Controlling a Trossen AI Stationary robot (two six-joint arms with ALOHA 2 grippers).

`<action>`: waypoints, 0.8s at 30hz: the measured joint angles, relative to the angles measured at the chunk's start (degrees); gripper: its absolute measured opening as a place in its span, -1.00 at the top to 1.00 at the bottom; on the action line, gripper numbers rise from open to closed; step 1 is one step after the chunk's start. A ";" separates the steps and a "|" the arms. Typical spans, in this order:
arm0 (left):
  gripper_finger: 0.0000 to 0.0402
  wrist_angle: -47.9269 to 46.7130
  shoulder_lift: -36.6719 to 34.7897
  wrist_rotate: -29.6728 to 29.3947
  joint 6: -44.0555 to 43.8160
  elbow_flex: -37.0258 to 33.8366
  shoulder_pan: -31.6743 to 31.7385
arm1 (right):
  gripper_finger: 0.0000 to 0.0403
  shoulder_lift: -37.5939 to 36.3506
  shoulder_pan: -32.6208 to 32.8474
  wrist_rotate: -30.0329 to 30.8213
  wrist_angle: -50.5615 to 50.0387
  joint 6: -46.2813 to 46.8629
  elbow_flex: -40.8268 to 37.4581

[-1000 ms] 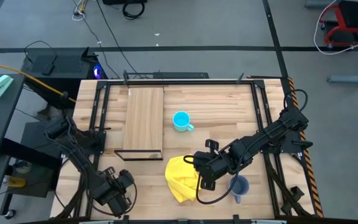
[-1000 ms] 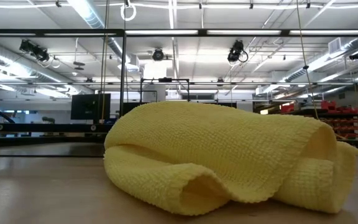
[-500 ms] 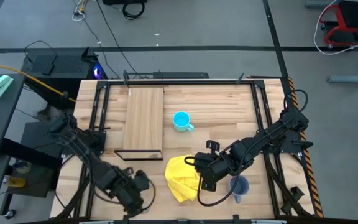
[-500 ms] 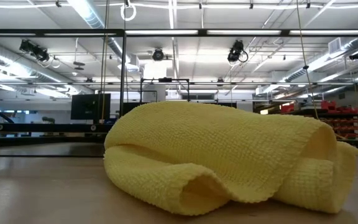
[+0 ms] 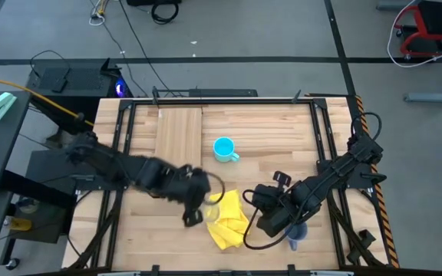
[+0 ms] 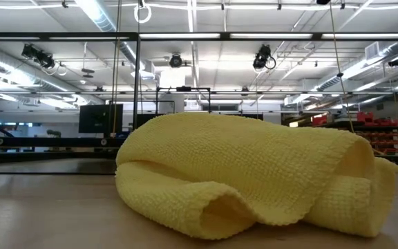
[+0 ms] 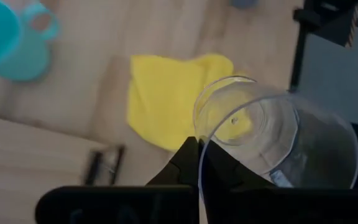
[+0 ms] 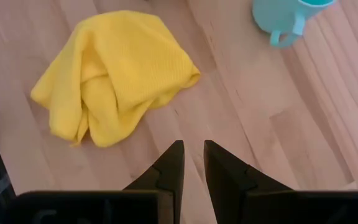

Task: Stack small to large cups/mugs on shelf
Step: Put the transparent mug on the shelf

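My left gripper is to let go of the small clear cup on the bare wood (image 5: 231, 176) (image 7: 90, 68) between the cyan mug and the yellow cloth.
My left gripper (image 5: 196, 205) reaches over the middle of the table and is shut on the small clear cup (image 5: 213, 195), just left of the yellow cloth (image 5: 229, 218). The cyan mug (image 5: 223, 149) stands on the tabletop right of the light-wood shelf board (image 5: 177, 149). The grey-blue mug (image 5: 298, 231) stands near the front edge, partly hidden under my right arm. My right gripper (image 5: 271, 220) hangs empty between the cloth and that mug, its fingers (image 8: 174, 163) a narrow gap apart over bare wood. My left gripper pinches the clear cup's wall (image 7: 201, 142) near its wide rim. One finger seems to be inside the cup and one outside. The cup is lifted clear of the table and tilted, its smaller base (image 7: 234, 112) pointing away from the fingers over the cloth.
The yellow cloth (image 6: 247, 176) fills the middle of the low view and hides part of the table there, with bare tabletop showing at left. Black frame rails (image 5: 324, 138) run along the table's left, right and far edges. Bare planks lie between the shelf board and the right rail.
My left gripper has swung from the table's near left corner toward the right and the far edge, ending beside the yellow cloth. My right gripper has drawn back a little toward the right, off the cloth and toward the grey-blue mug.
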 joint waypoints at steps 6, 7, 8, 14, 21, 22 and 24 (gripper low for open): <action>0.97 3.26 2.39 2.19 7.52 0.09 7.82 | 0.65 0.00 -0.86 0.87 -3.13 4.40 0.00; 0.97 4.65 3.13 3.31 9.22 0.07 8.90 | 0.65 0.00 -1.23 1.13 -3.99 5.13 -0.01; 0.97 6.03 4.20 4.65 10.72 0.07 9.88 | 0.65 0.00 -1.76 1.27 -4.62 5.50 0.00; 0.97 7.72 10.29 10.77 16.56 0.07 15.47 | 0.65 0.00 -6.02 1.26 -5.86 2.67 -0.01; 0.97 7.35 14.76 10.77 20.17 0.00 20.56 | 0.65 -0.35 -11.12 0.76 -12.53 1.58 -0.57; 0.97 7.45 14.95 10.76 20.85 -0.02 21.24 | 0.65 -0.97 -11.60 0.71 -11.84 0.90 -1.43; 0.97 8.53 15.89 10.97 21.50 0.08 22.57 | 0.65 -2.54 -12.56 0.44 -11.41 0.69 -3.82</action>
